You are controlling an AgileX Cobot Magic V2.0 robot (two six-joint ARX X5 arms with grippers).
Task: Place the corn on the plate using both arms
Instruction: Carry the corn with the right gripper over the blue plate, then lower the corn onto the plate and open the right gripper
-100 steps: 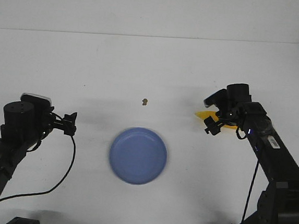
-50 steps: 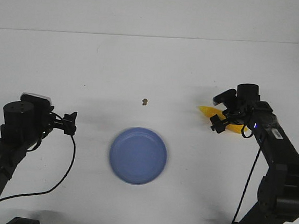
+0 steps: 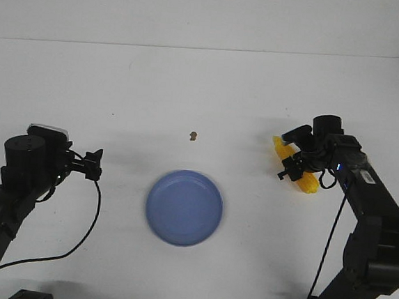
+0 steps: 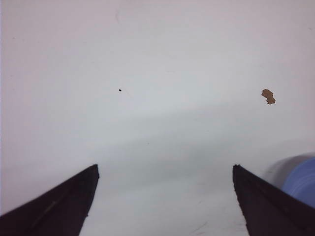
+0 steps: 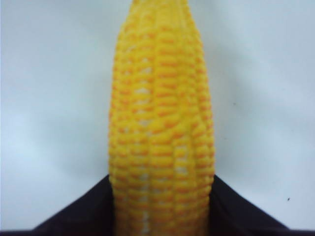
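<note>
The robot's right gripper should release the yellow corn across the middle of the blue plate (image 3: 186,211).
The yellow corn (image 3: 307,183) lies slantwise at the right of the table, well to the right of the blue plate (image 3: 184,207). My right gripper (image 3: 292,165) is shut on the corn; in the right wrist view the cob (image 5: 162,113) fills the gap between the two black fingers (image 5: 83,214), its tapered end pointing away. My left gripper (image 3: 93,165) hovers left of the plate, open, with only bare table between its fingers (image 4: 64,206). A sliver of the plate's rim (image 4: 302,179) shows beside one left finger.
A tiny brown speck (image 3: 194,134) lies on the white table beyond the plate, seen too in the left wrist view as a brown crumb (image 4: 268,96). The table's far edge (image 3: 208,50) runs along the back.
The corn has turned in the right gripper, from pointing left to lying diagonally, and the right wrist has shifted slightly with it. The left arm has not moved.
</note>
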